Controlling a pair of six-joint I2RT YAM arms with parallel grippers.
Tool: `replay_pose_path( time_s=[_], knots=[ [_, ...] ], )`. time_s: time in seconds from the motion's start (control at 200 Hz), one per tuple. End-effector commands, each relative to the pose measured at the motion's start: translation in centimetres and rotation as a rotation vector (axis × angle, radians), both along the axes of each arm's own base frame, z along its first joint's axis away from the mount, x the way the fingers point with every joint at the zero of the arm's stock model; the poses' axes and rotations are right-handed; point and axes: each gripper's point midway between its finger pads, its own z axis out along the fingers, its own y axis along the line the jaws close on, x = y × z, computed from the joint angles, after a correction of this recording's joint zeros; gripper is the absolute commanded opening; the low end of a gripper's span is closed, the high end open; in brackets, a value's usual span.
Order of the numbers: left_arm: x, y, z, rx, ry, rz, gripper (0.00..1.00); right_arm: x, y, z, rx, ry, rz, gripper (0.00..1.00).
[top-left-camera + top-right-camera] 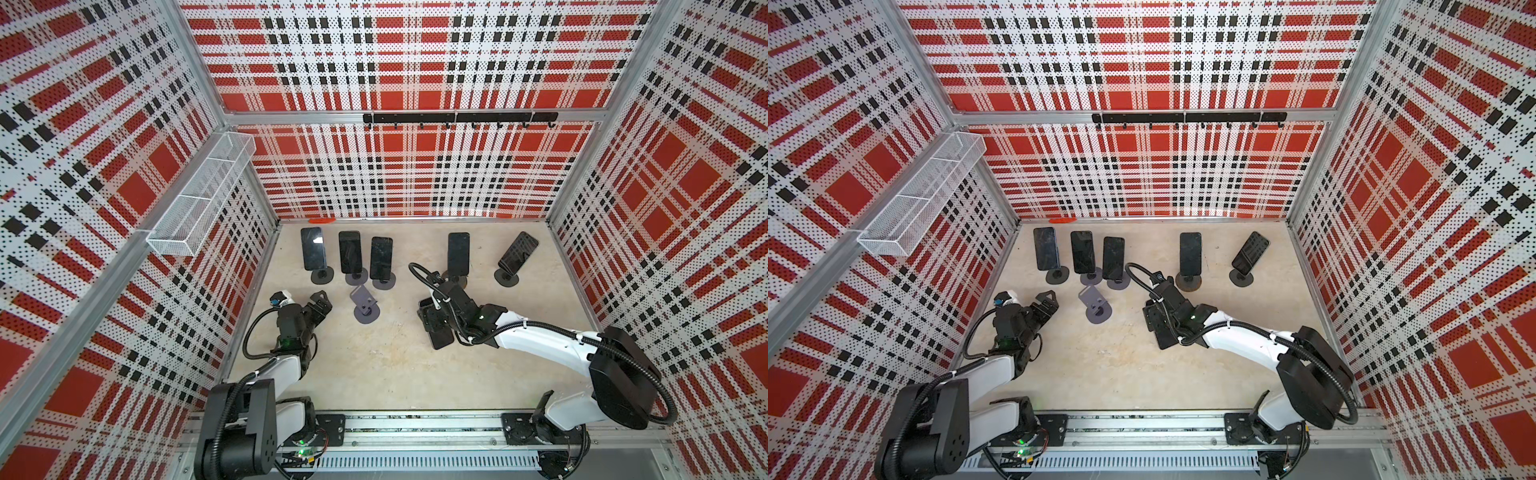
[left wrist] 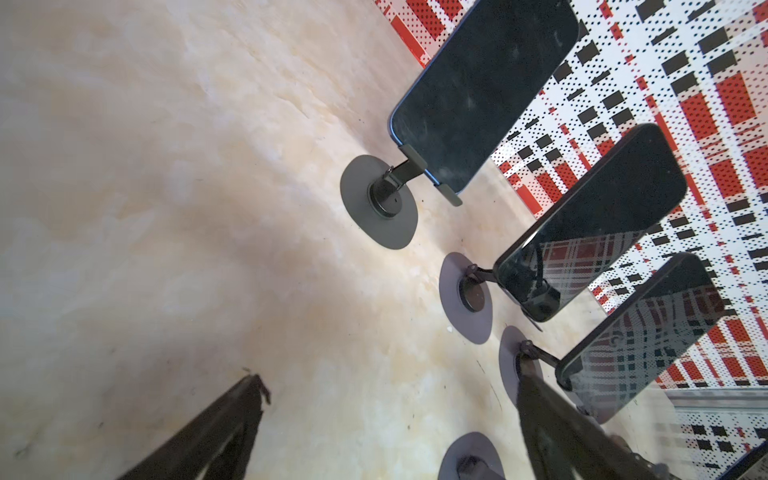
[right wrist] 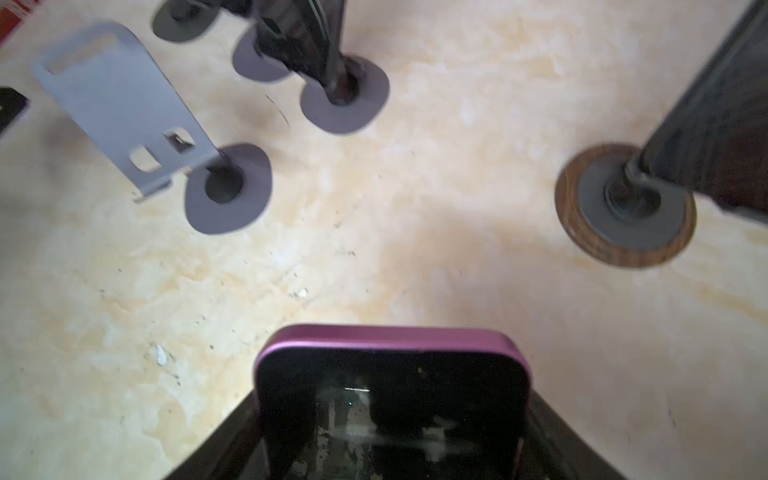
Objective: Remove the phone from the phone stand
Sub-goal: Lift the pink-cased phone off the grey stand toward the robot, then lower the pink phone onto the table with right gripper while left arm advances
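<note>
Next, my right gripper sets the phone free on the bare table (image 1: pixel 480 360), in the space that lies between the wooden disc and the front rail.
My right gripper (image 1: pixel 432 323) (image 3: pixel 390 419) is shut on a phone (image 3: pixel 390 390) with a pink-purple rim and a dark screen, one finger on each long side. In both top views the phone (image 1: pixel 438 334) (image 1: pixel 1163 332) lies under the gripper, right of the table's middle. The empty grey phone stand (image 1: pixel 363 305) (image 1: pixel 1094 306) (image 3: pixel 124 108) stands a little to its left with its plate tilted back. My left gripper (image 1: pixel 320 305) (image 2: pixel 388 382) is open with nothing between its fingers, left of that stand.
Several other dark phones stand on round-based stands along the back, three at the left (image 1: pixel 350 252) and two at the right (image 1: pixel 517 251). One stand sits on a wooden disc (image 3: pixel 582 249). A mesh basket (image 1: pixel 199 195) and a hook rail (image 1: pixel 457 118) hang on the walls.
</note>
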Motion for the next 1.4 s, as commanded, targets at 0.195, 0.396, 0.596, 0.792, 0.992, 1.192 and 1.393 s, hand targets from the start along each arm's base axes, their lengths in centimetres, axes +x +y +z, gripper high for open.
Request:
replay_pose_path(
  time_s=[0.195, 0.396, 0.596, 0.792, 0.992, 1.192, 1.393],
  knots=[
    [1.3, -1.4, 4.9, 0.010, -0.112, 0.059, 0.98, -4.4, -8.2, -3.0, 0.037, 0.121, -0.276, 0.68],
    [1.2, -6.1, 11.5, 0.206, -0.230, 0.046, 0.98, -7.3, -12.7, -4.0, 0.038, 0.153, -0.410, 0.68],
    [0.1, -10.9, 15.6, 0.357, -0.300, -0.002, 0.98, -9.0, -14.4, -5.3, 0.107, 0.167, -0.478, 0.66],
    [-0.5, -15.8, 16.1, 0.511, -0.300, -0.071, 0.98, -9.1, -15.2, -6.4, 0.074, 0.161, -0.494, 0.66],
    [-1.6, -20.7, 15.1, 0.723, -0.277, -0.147, 0.98, -8.6, -14.7, -7.5, 0.032, 0.169, -0.487, 0.70],
    [-1.6, -21.9, 14.4, 0.767, -0.265, -0.164, 0.98, -7.5, -14.1, -8.1, 0.002, 0.152, -0.490, 0.70],
    [-1.9, -20.5, 14.0, 0.777, -0.251, -0.099, 0.98, -6.9, -13.9, -8.9, -0.031, 0.148, -0.498, 0.71]
  ],
)
